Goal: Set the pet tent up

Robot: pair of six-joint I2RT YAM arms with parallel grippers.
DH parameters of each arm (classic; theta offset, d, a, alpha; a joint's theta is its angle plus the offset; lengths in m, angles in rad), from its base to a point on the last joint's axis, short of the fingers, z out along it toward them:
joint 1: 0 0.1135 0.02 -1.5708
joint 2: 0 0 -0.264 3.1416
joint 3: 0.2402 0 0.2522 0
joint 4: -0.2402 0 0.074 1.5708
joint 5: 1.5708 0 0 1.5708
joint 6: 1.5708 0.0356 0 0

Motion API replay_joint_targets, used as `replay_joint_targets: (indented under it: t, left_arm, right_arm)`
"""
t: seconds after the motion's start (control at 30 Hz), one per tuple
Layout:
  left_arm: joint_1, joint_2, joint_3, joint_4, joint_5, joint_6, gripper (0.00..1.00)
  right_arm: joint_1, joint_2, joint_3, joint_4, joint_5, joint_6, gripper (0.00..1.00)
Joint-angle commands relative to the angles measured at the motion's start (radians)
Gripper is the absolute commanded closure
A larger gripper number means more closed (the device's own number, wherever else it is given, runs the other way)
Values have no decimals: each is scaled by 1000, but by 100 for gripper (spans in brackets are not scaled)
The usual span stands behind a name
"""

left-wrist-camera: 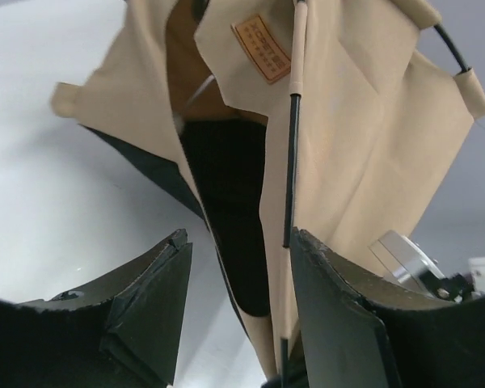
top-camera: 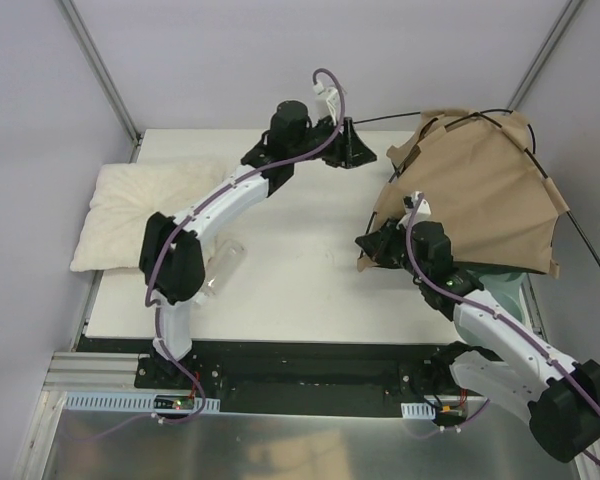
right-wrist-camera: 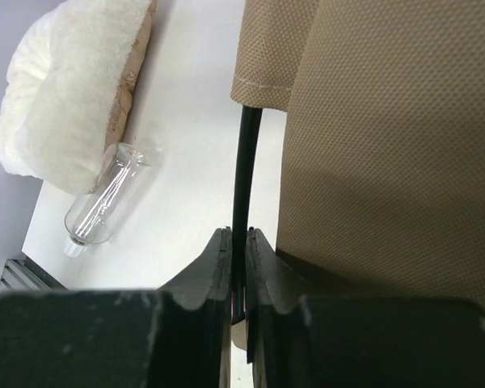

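Note:
Next, my left gripper closes around the black pole on the lower end of the pet tent's fabric sleeve [top-camera: 401,163] [left-wrist-camera: 297,87], next to the brown label patch.
The pet tent [top-camera: 485,190] stands at the back right of the table as tan fabric over thin black poles. My right gripper [top-camera: 380,245] is at its front left lower corner. In the right wrist view that gripper [right-wrist-camera: 237,236] is shut on a black pole [right-wrist-camera: 242,162] that comes out of a fabric sleeve [right-wrist-camera: 263,56]. My left gripper [top-camera: 355,145] hovers at the back, just left of the tent. It stands open [left-wrist-camera: 238,236] with nothing gripped. Past its fingers [left-wrist-camera: 347,323] I see the tent's dark lining [left-wrist-camera: 226,186], a pole [left-wrist-camera: 289,162] and the brown label patch [left-wrist-camera: 261,47].
A cream fluffy pillow [top-camera: 130,215] lies at the table's left edge. A clear plastic bottle [top-camera: 223,262] lies beside the left arm, and shows in the right wrist view too as a bottle [right-wrist-camera: 105,194]. One pole end [top-camera: 585,240] sticks out past the table's right side.

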Motion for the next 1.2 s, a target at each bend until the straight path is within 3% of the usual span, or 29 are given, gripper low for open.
replay_joint_targets:
  t: [0.0, 0.17, 0.47, 0.7, 1.17]
  left_arm:
    - [-35, 130, 135, 65, 162, -73, 47]
    - [-64, 214, 163, 245, 182, -143, 44]
    - [-107, 260, 132, 381, 172, -211, 43]
    - [-107, 138, -27, 339, -126, -167, 43]
    - [-128, -8, -168, 401, -79, -125, 44]
  right_arm:
    - [3, -48, -21, -19, 23, 3, 88]
    - [4, -94, -46, -57, 34, 10, 88]
    - [4, -149, -55, -115, 58, 25, 84]
    - [3, -171, -69, -120, 107, 54, 84]
    - [4, -146, -69, -120, 130, 82, 73]
